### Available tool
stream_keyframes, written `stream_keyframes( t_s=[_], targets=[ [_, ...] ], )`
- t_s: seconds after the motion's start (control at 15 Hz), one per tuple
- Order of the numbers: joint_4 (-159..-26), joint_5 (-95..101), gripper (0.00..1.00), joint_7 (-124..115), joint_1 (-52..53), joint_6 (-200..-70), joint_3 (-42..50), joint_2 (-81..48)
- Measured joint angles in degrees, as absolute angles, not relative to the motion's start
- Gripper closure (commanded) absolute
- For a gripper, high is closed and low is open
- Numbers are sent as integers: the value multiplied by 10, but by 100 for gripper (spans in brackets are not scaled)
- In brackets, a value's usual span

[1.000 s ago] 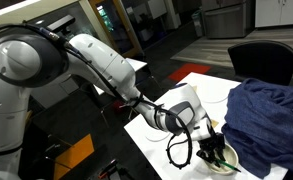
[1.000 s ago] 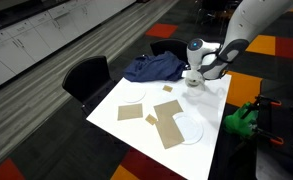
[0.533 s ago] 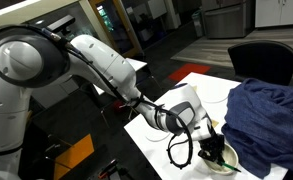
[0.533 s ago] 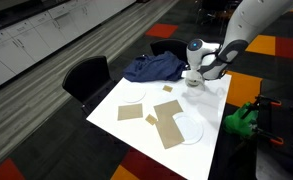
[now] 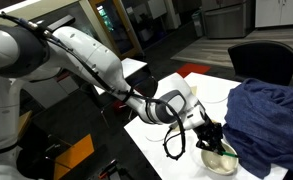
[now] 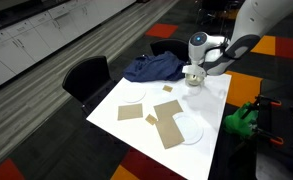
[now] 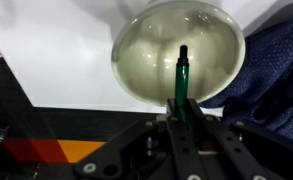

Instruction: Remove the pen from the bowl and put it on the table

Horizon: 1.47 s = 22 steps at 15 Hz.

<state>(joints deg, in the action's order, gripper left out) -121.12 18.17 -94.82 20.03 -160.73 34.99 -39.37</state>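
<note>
I need to use my gripper to release the green pen on the white table [image 5: 191, 143] beside the bowl, across from the dark blue cloth. The pen is still over the white bowl.
In the wrist view my gripper [image 7: 181, 105] is shut on the green pen [image 7: 181, 78], which points up over the white bowl [image 7: 146, 55] below it. The pen's dark tip hangs above the bowl's inside. In an exterior view my gripper [image 5: 210, 138] is just above the bowl [image 5: 224, 157] near the table corner, beside the dark blue cloth. In an exterior view the gripper [image 6: 193, 71] hovers over the bowl [image 6: 194, 79] at the far end of the white table [image 6: 211, 105]. The pen is too small to see in one exterior view, but its green shows in the other.
A dark blue cloth [image 5: 269, 112] lies right next to the bowl; it also shows in the wrist view [image 7: 276, 70]. White plates [image 6: 188, 130] and tan squares [image 6: 169, 125] lie on the table's middle. Black chairs [image 6: 86, 75] stand by the table. A green object [image 6: 243, 118] sits beyond the table edge.
My gripper has risen a little above the bowl with the pen held in it. The arm's wrist has shifted upward. The bowl has stayed in place.
</note>
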Motion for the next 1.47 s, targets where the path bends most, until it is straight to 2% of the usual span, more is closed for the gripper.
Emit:
stream_keyframes(
  t_s=[0.33, 0.67, 1.07, 1.47],
  targets=[
    [-1263, 249, 97, -946, 266, -1607, 394, -319],
    [-1294, 327, 97, -864, 274, -1590, 375, -238],
    [-1313, 367, 97, -710, 189, -1517, 246, -156],
    [-1311, 357, 97, -540, 94, -1496, 135, -149]
  ],
)
